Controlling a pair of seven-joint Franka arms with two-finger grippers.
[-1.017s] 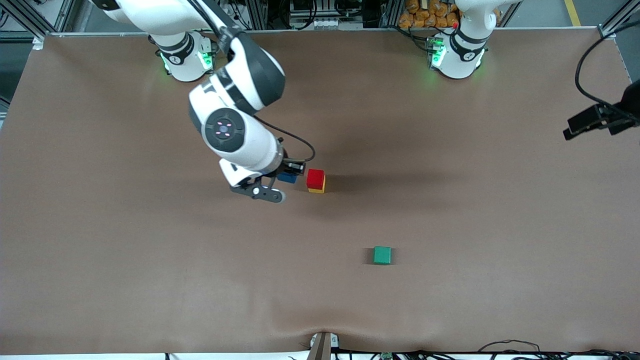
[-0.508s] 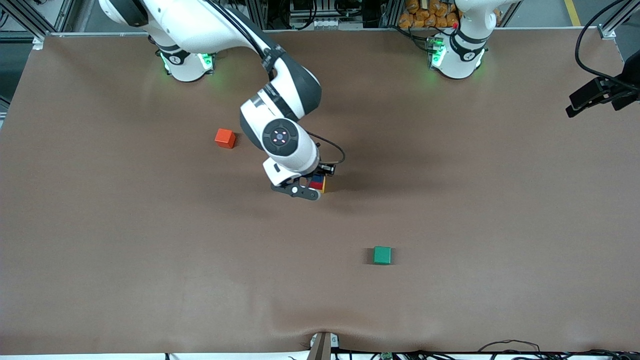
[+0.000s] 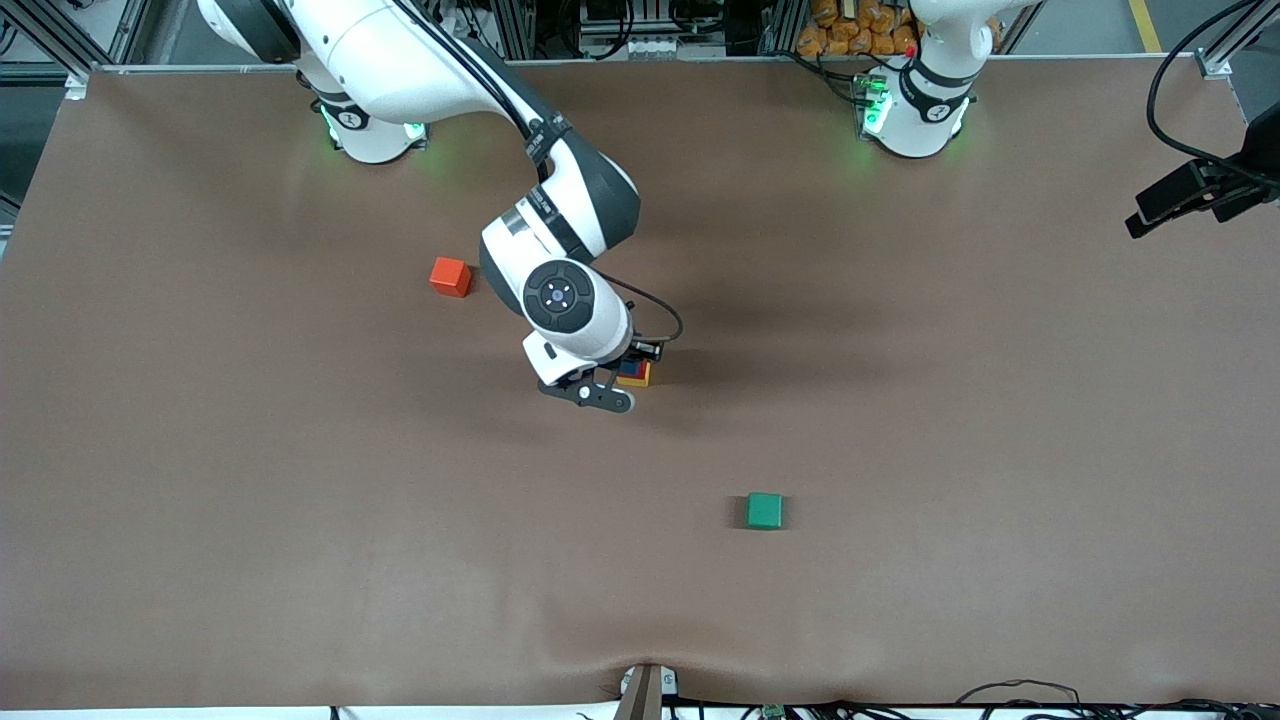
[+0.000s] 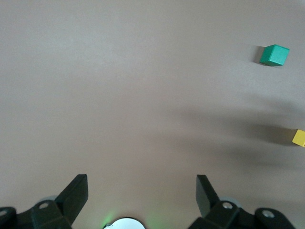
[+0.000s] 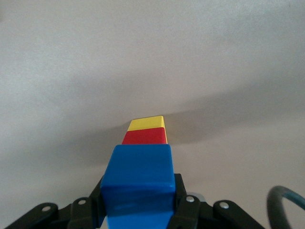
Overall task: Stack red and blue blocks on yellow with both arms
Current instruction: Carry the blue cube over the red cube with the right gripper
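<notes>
The robot's right gripper should release the blue block on top of the red block (image 3: 632,352) (image 5: 142,157), above the yellow block.
My right gripper (image 5: 138,202) is shut on the blue block (image 5: 138,176) and holds it straight over the red block (image 5: 145,137), which sits on the yellow block (image 5: 147,123). Whether blue rests on red, I cannot tell. From the front, the right gripper (image 3: 622,368) hides most of that stack near the table's middle; only a strip of yellow (image 3: 636,380) and bits of blue and red above it show. My left gripper (image 4: 142,191) is open and empty, high over the left arm's end of the table (image 3: 1150,212). The left wrist view catches the yellow block (image 4: 299,138) at its edge.
An orange-red cube (image 3: 450,276) lies toward the right arm's end, farther from the front camera than the stack. A green cube (image 3: 764,510) (image 4: 274,55) sits nearer the front camera. Brown table (image 3: 300,520) stretches around them.
The right gripper carried the blue block sideways from beside the red-on-yellow stack to directly over it. The orange-red cube came out from under the arm. The left gripper shifted only slightly.
</notes>
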